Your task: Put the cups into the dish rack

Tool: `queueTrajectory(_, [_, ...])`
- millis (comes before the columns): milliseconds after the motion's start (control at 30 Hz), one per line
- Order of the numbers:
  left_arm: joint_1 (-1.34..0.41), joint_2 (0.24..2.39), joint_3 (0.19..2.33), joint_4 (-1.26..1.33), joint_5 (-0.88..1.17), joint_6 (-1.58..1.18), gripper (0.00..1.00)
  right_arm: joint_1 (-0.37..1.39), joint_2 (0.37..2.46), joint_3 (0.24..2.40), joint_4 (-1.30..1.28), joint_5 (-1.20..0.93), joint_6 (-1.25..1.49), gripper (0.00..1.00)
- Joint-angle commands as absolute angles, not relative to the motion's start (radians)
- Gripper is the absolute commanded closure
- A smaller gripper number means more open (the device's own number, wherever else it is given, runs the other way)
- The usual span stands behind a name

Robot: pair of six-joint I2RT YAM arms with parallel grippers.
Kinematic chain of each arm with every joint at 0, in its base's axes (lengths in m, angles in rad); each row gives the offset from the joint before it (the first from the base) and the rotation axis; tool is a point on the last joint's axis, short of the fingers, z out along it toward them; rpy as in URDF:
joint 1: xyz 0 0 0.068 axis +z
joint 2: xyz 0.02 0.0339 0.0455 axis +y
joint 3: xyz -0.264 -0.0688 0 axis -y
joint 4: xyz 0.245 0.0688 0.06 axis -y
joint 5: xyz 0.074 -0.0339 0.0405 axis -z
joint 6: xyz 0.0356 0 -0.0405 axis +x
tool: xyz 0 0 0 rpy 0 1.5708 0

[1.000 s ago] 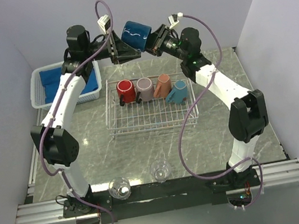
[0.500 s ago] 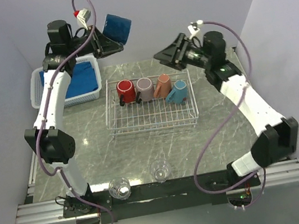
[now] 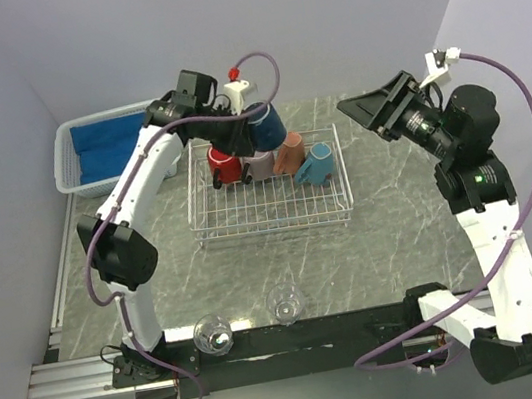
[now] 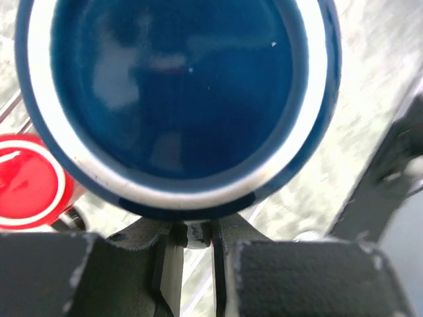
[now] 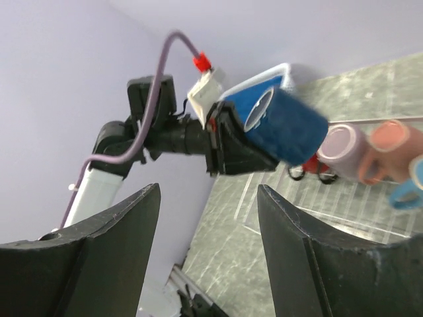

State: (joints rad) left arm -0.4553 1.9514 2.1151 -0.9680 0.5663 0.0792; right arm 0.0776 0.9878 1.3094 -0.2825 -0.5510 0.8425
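Note:
Next, I let go of the navy cup with my left gripper in the dish rack (image 3: 324,195), in front of the light-blue cup.
My left gripper (image 3: 243,132) is shut on the navy cup (image 3: 260,129) and holds it in the air over the middle of the far side of the white wire dish rack (image 3: 275,223). The navy cup fills the left wrist view (image 4: 175,99), base toward the camera, and also shows in the right wrist view (image 5: 284,125). The red cup (image 3: 224,163), mauve cup (image 3: 258,164), salmon-orange cup (image 3: 289,151) and light-blue cup (image 3: 318,164) lie in a row at the rack's far side. Two clear glasses (image 3: 212,333) (image 3: 286,306) stand near the front edge. My right gripper (image 3: 377,111) is open and empty, raised at the right.
A white plastic basket (image 3: 72,154) with blue cloth sits at the far left corner. Walls close in on the left, back and right. The black rail with the arm bases (image 3: 298,336) runs along the front.
My left arm has brought the navy cup from high at the back middle almost straight down to above the middle of the rack's far side. My right arm has pulled back to the right and risen.

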Motion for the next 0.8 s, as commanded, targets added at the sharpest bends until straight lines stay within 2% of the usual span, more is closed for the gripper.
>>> queueTrajectory(0, [-0.478, 1.898, 2.108, -0.925, 0.48, 0.305, 0.99, 0.046, 0.966, 1.256, -0.351, -0.523, 0.816, 0.32])
queueTrajectory(400, [-0.598, 1.951, 2.048, -0.957, 0.453, 0.472, 0.99, 0.028, 0.925, 1.197, -0.388, -0.523, 0.793, 0.35])
queueTrajectory(767, [-0.676, 2.005, 1.954, -0.877, 0.443, 0.557, 0.99, 0.011, 0.927, 1.19, -0.403, -0.535, 0.784, 0.37])
